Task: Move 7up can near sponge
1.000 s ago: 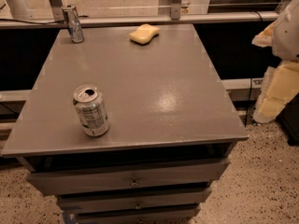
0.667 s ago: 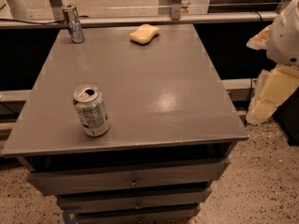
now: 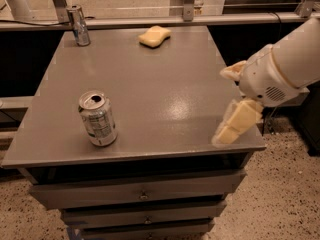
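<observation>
The 7up can is near the table's front edge. Next, my gripper goes to it and closes around the can's lower half (image 3: 101, 130).
The 7up can (image 3: 97, 119) is silvery-grey with pale green print and stands upright near the front left of the grey table (image 3: 150, 84). The pale-yellow sponge (image 3: 154, 35) lies at the back of the table, a little right of the middle. My gripper (image 3: 228, 103) is over the table's right front edge on a white arm that comes in from the right. Its cream fingers (image 3: 236, 123) are spread apart and hold nothing. It is well to the right of the can and apart from it.
A slimmer, taller shiny silver can (image 3: 79, 25) stands at the back left corner. Drawers (image 3: 142, 194) sit under the table top. A metal railing (image 3: 185, 19) runs behind the table. Speckled floor lies around it.
My arm and gripper have swung in from the right edge of view towards the table's right front edge. The can and the sponge have not moved.
</observation>
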Controlling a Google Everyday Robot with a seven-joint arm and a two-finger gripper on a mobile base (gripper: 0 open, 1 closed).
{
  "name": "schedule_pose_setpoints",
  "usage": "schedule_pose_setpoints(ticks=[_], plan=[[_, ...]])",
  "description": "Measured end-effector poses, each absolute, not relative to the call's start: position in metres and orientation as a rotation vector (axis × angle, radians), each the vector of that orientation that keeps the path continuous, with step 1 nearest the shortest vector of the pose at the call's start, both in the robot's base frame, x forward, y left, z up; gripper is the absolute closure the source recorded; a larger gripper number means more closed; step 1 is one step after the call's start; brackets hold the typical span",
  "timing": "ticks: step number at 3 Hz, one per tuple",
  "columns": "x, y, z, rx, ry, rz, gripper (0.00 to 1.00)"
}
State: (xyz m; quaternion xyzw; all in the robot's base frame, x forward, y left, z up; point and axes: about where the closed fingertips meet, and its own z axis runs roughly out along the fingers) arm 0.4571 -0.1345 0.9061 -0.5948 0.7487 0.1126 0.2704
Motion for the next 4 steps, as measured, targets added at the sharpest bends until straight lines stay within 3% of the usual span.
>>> schedule_pose_setpoints(ticks=[2, 3, 4], plan=[[0.447, -0.024, 0.851, -1.417, 1.771, 0.692, 0.00], [0.441, 0.012, 0.870, -1.389, 1.702, 0.780, 0.00], [0.440, 0.011, 0.870, -1.389, 1.705, 0.780, 0.00]])
